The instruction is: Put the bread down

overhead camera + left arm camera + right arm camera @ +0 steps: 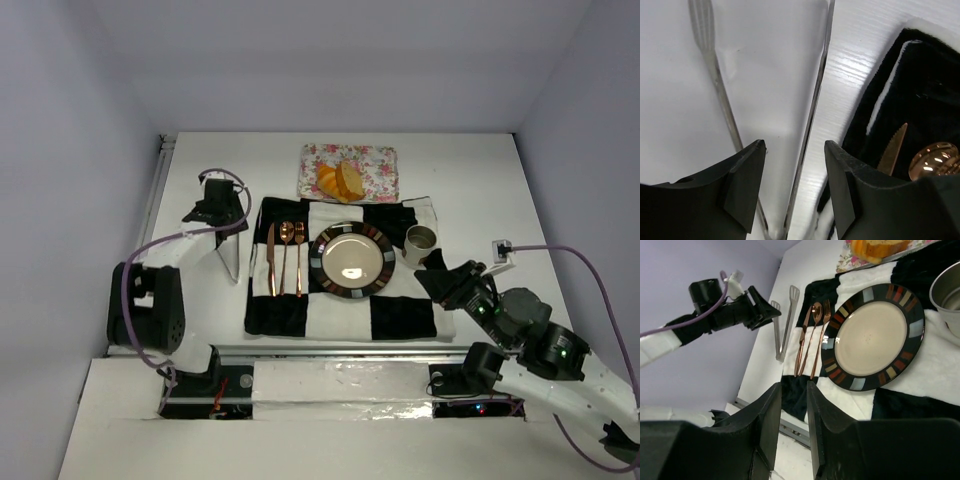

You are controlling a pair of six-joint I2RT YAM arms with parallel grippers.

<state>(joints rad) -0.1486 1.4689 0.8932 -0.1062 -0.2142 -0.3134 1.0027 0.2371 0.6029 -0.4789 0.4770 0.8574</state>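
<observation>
The metal tongs can pick up bread, so next my left gripper needs to close around the middle of the metal tongs' arm [239,237] [815,97] nearest the checkered mat.
The bread [342,180], a tan slice beside an orange-yellow roll, lies on a floral tray [375,160] at the back of the table; in the right wrist view the bread [875,247] shows at the top edge. My left gripper [228,225] hovers over metal tongs [230,258] left of the mat. Seen from its own wrist, the left gripper [795,147] is open and holds nothing, with one tong arm [812,115] lying below the gap. My right gripper [437,275] hangs high over the mat's right side. In its wrist view the right gripper [792,387] is slightly open and holds nothing.
A black-and-white checkered mat [400,315] carries a striped-rim plate [326,240], copper knife, spoon and fork [285,258], and a metal cup [420,240]. A wrist camera [501,247] and purple cable are mounted on the right arm. Walls close in the table on three sides.
</observation>
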